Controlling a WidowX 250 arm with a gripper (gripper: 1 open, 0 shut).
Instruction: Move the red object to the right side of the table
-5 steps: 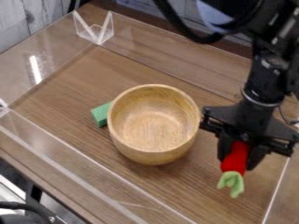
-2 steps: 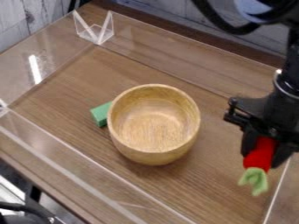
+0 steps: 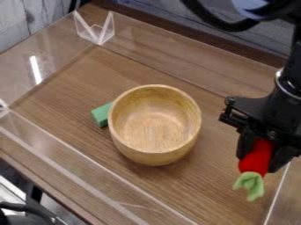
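Note:
My gripper is to let go of the red object on the table (image 3: 248, 116) between the back half of the wooden bowl and the clear wall.
The red object (image 3: 258, 160) is a small red toy with a green leafy end (image 3: 248, 185) hanging downward. My black gripper (image 3: 263, 151) is shut on its red body and points straight down. Toy and gripper hang above the brown wood-grain table (image 3: 70, 97) near its right side, close to the clear right wall. The leafy end is just above the tabletop; I cannot tell whether it touches.
A wooden bowl (image 3: 156, 123) stands in the middle of the table, left of the gripper. A flat green wedge block (image 3: 104, 113) lies against the bowl's left side. Low clear acrylic walls (image 3: 35, 61) enclose the table, with a clear stand (image 3: 94, 28) at the back left.
The gripper has carried the red object to the right, towards the right wall, and slightly upward. The bowl and the green block have not moved.

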